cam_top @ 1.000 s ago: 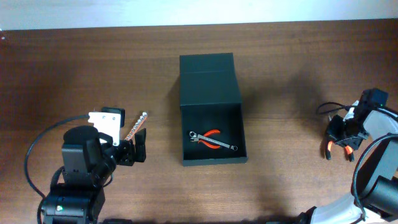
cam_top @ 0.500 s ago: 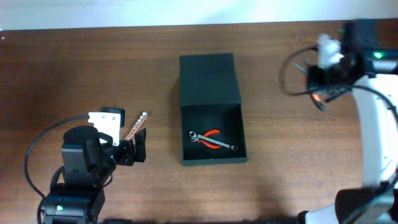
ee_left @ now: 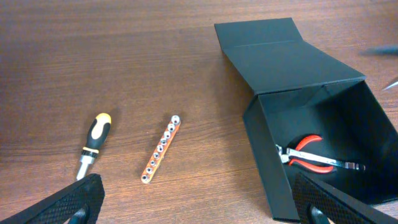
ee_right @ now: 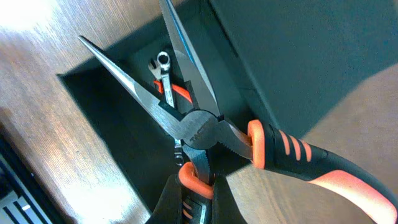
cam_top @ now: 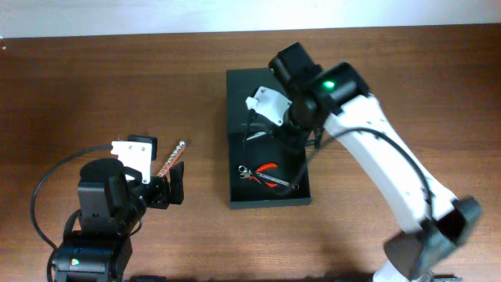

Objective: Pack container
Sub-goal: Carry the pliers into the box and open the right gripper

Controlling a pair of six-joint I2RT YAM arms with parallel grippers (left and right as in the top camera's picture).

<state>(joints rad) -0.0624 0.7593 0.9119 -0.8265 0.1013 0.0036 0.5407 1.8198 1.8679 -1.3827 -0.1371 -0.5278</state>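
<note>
Next, my left gripper goes to the middle of the orange socket strip [cam_top: 170, 160] [ee_left: 160, 149], between the container and the screwdriver, and closes there.
The container [cam_top: 232, 168] is a dark box standing open at the table's middle, with its lid [cam_top: 262, 98] lying flat behind it. Red-handled pliers [cam_top: 268, 173] and a small wrench [cam_top: 244, 170] lie inside. My right gripper [cam_top: 274, 125] hangs over the box's back edge. It is shut on one handle of the orange-and-black long-nose pliers [ee_right: 199, 124], whose nose is spread open and points into the box [ee_right: 118, 99]. My left gripper [ee_left: 199, 211] is open and empty, raised over the table left of the container [ee_left: 267, 155].
An orange socket strip [ee_left: 161, 149] lies left of the box and also shows in the overhead view [cam_top: 171, 159]. A yellow-and-black screwdriver [ee_left: 93, 140] lies further left. The left arm's base [cam_top: 98, 219] fills the front left.
My right arm has swung from the table's far right edge to over the container, carrying the long-nose pliers. The left arm has not moved.
</note>
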